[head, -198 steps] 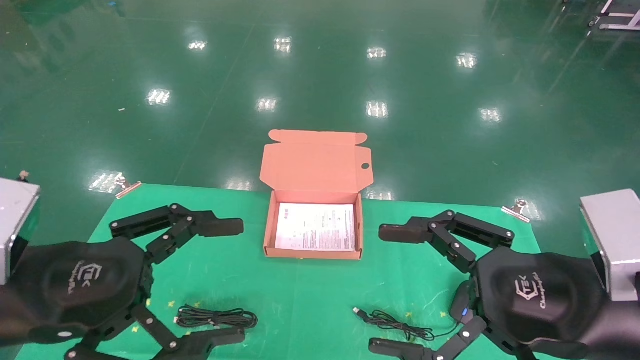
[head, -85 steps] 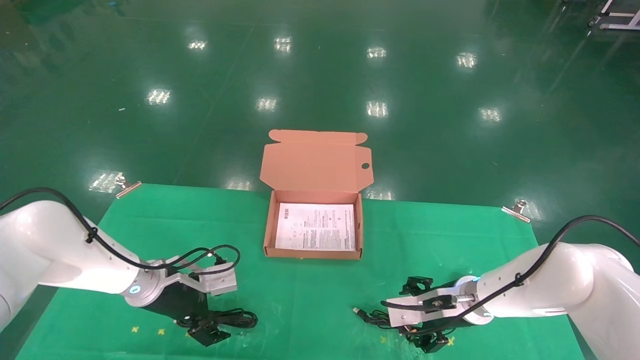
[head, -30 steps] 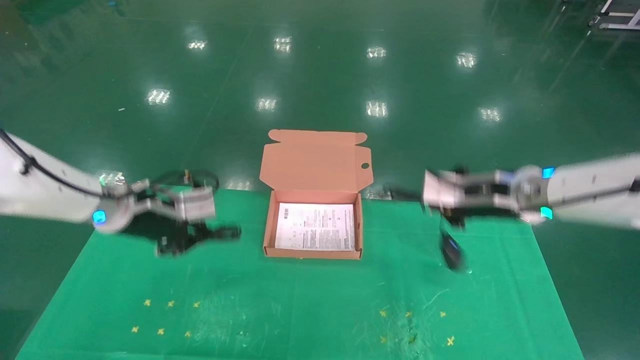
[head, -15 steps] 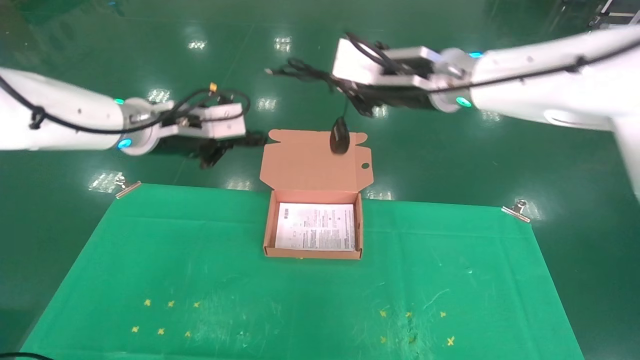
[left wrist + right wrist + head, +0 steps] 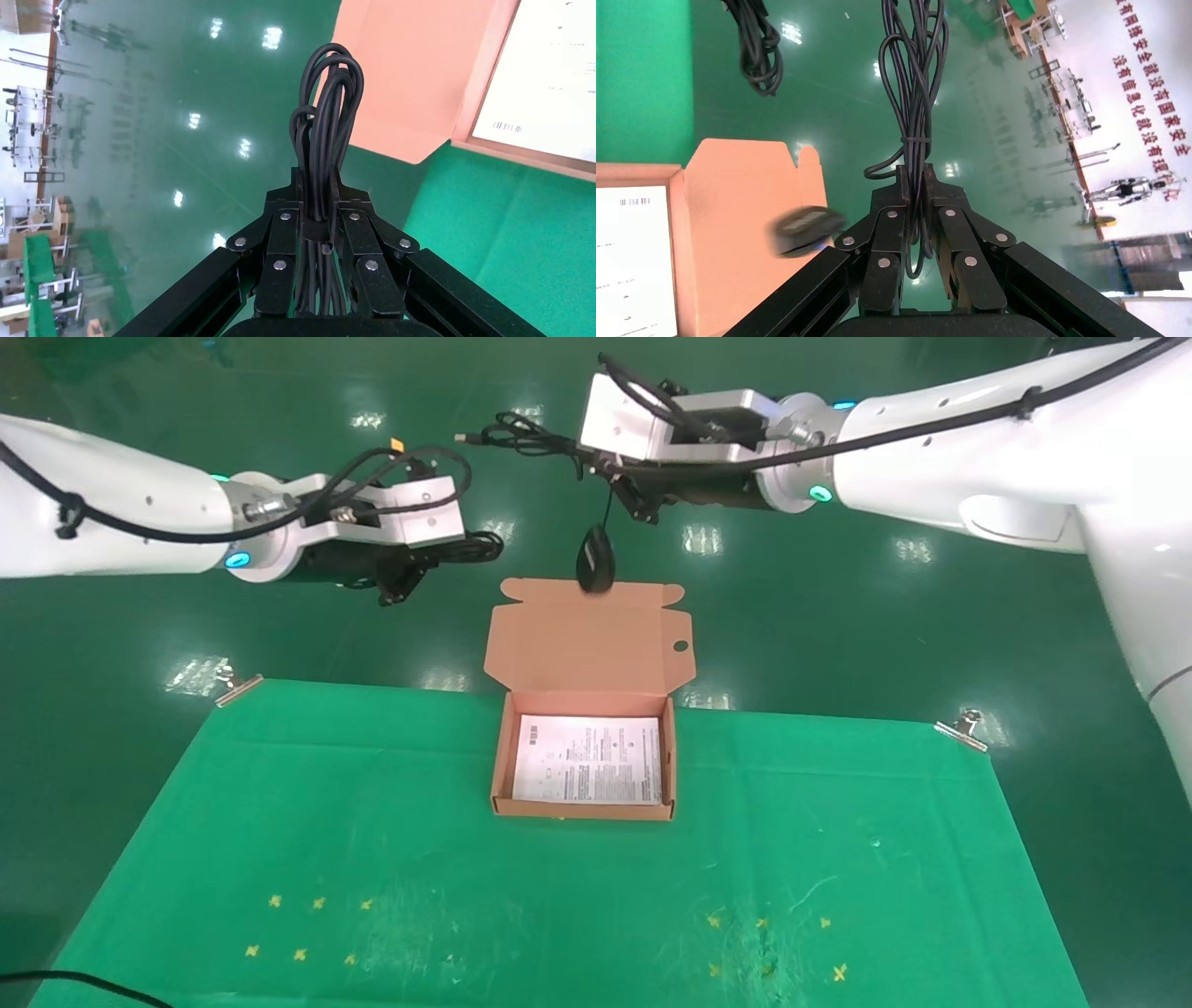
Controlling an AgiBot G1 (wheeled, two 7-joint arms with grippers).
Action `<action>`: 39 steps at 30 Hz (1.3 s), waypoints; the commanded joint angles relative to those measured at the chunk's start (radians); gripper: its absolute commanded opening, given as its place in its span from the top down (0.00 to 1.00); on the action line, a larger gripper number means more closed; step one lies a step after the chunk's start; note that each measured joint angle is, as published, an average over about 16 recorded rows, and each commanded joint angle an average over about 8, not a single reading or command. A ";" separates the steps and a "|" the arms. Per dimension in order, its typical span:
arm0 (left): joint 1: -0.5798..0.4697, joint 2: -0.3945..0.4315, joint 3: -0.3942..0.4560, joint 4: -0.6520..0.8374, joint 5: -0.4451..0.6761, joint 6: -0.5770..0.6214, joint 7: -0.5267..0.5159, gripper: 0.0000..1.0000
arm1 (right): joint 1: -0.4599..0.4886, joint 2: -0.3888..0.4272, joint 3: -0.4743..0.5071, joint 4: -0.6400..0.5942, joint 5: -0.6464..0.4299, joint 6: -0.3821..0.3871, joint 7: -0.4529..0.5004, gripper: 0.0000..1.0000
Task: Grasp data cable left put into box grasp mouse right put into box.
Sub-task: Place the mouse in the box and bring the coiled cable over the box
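Note:
The robot's right gripper needs to release the mouse's coiled cord, which is now held above the lid, on the white sheet (image 5: 610, 728) along the back side of the box.
The open orange-brown box (image 5: 503, 756) sits mid-table with a white sheet (image 5: 589, 758) inside and its lid (image 5: 587, 640) standing behind. My left gripper (image 5: 430, 556) hovers high, left of the lid, shut on the looped data cable (image 5: 477, 547); in the left wrist view the gripper (image 5: 318, 189) clamps the bundle (image 5: 329, 98). My right gripper (image 5: 607, 467) hovers above the lid, shut on the mouse's coiled cord (image 5: 521, 435). The black mouse (image 5: 594, 559) dangles by it over the lid's top edge. In the right wrist view the gripper (image 5: 914, 175) pinches the cord (image 5: 912, 70), the mouse (image 5: 803, 228) a blur.
The green mat (image 5: 372, 859) covers the table, with small yellow marks near its front. Metal clips (image 5: 237, 686) (image 5: 964, 727) hold its back corners. Glossy green floor lies beyond the table's far edge.
Cable and mouse were lifted off the mat. Both arms rose and closed in on the box. In the last half second the right gripper shifted left with the swinging mouse.

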 commanded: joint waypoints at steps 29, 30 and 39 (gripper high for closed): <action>0.024 -0.081 0.037 -0.125 0.200 0.134 -0.254 1.00 | -0.126 -0.024 -0.345 0.051 0.113 0.104 0.074 1.00; 0.024 -0.082 0.037 -0.127 0.201 0.134 -0.256 1.00 | -0.129 -0.025 -0.361 0.053 0.120 0.112 0.080 1.00; 0.027 -0.085 0.038 -0.138 0.206 0.137 -0.265 1.00 | -0.143 -0.029 -0.505 0.089 0.207 0.178 0.145 1.00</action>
